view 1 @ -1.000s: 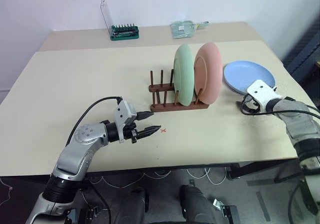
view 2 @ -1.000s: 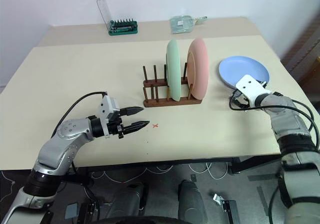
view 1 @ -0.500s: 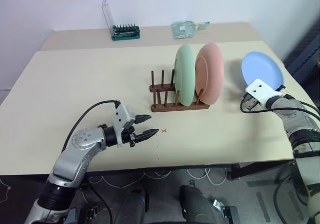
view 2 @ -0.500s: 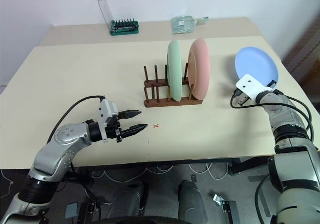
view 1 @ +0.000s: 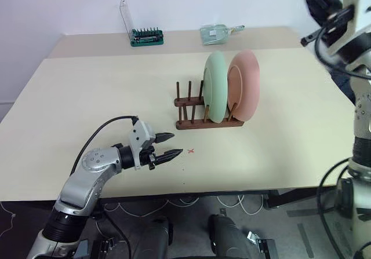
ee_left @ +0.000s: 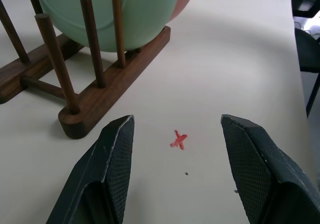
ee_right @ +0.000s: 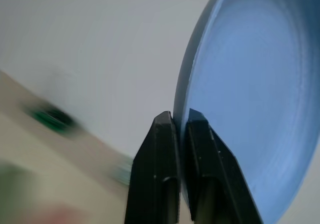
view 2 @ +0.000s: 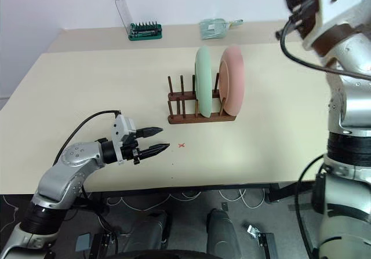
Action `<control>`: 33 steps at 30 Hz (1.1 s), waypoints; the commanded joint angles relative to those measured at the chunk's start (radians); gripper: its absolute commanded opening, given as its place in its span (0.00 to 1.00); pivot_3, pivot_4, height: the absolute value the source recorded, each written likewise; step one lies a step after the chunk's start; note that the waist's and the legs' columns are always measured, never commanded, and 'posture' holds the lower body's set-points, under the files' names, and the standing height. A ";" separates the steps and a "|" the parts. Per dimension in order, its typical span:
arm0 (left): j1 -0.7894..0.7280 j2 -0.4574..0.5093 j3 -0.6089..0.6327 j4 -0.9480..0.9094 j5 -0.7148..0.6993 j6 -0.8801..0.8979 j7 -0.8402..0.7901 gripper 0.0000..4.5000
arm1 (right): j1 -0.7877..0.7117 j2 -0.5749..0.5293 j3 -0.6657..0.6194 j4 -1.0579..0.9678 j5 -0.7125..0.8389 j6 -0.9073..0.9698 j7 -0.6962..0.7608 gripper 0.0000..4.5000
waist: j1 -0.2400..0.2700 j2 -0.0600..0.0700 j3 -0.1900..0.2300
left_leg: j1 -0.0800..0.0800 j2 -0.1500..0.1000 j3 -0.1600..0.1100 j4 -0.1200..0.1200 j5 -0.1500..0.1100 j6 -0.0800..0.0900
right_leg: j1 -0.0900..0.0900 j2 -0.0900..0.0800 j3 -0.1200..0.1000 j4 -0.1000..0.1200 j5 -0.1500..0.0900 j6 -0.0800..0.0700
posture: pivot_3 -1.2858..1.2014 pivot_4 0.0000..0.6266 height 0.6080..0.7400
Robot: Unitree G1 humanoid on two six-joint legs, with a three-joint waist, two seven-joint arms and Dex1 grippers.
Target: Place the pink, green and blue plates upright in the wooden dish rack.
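Note:
I need to release the blue plate with my right gripper between the rack's empty end pegs (view 1: 186, 119), farthest from the pink plate.
The green plate (view 1: 214, 86) and the pink plate (view 1: 246, 85) stand upright side by side at the right end of the wooden dish rack (view 1: 196, 122); the rack's left pegs are free. High at the right, well above the table, my right gripper (ee_right: 180, 116) is shut on the rim of the blue plate (ee_right: 250, 98), which it holds on edge in the air. My left gripper (view 1: 172, 145) hovers low over the table in front of the rack's left end, open, with nothing between its fingers (ee_left: 118, 149).
A small red cross (ee_left: 177, 140) is marked on the table just ahead of the left gripper. At the back of the table (view 1: 87, 91) sit a green tray of tool bits (view 1: 145, 37) with a clear lid and a clear plastic bag (view 1: 217, 33).
My right gripper closed on the blue plate's rim, tilted it up off the table at the right and raised it high. The left arm stayed put.

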 commanded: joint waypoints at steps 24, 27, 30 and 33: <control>0.090 0.075 0.190 0.003 -0.005 -0.037 0.033 0.63 | 0.118 0.435 0.153 -0.131 0.398 0.431 -0.371 0.01 | -0.003 -0.001 -0.001 | -0.002 0.000 0.000 -0.001 0.000 0.000 | -0.005 0.000 0.000 0.002 0.000 0.000 | 0.52 0.24 1.00; 0.084 0.075 0.186 0.007 -0.004 -0.037 0.033 0.63 | 0.126 0.443 0.149 -0.118 0.405 0.454 -0.388 0.01 | -0.003 -0.001 -0.001 | -0.002 0.000 0.000 -0.001 0.000 0.000 | -0.005 0.000 0.000 0.002 0.000 0.000 | 0.52 0.24 1.00; 0.078 0.073 0.182 0.010 -0.003 -0.037 0.033 0.63 | 0.130 0.460 0.131 -0.089 0.425 0.489 -0.424 0.01 | -0.003 -0.001 -0.001 | -0.002 0.000 0.000 -0.001 0.000 0.000 | -0.005 0.000 0.000 0.002 0.000 0.000 | 0.52 0.24 1.00; 0.077 0.071 0.178 0.008 -0.003 -0.036 0.035 0.63 | 0.126 0.462 0.126 -0.078 0.425 0.510 -0.433 0.01 | -0.003 -0.001 -0.001 | -0.002 0.000 0.000 -0.001 0.000 0.000 | -0.005 0.000 0.000 0.002 0.000 0.000 | 0.52 0.24 1.00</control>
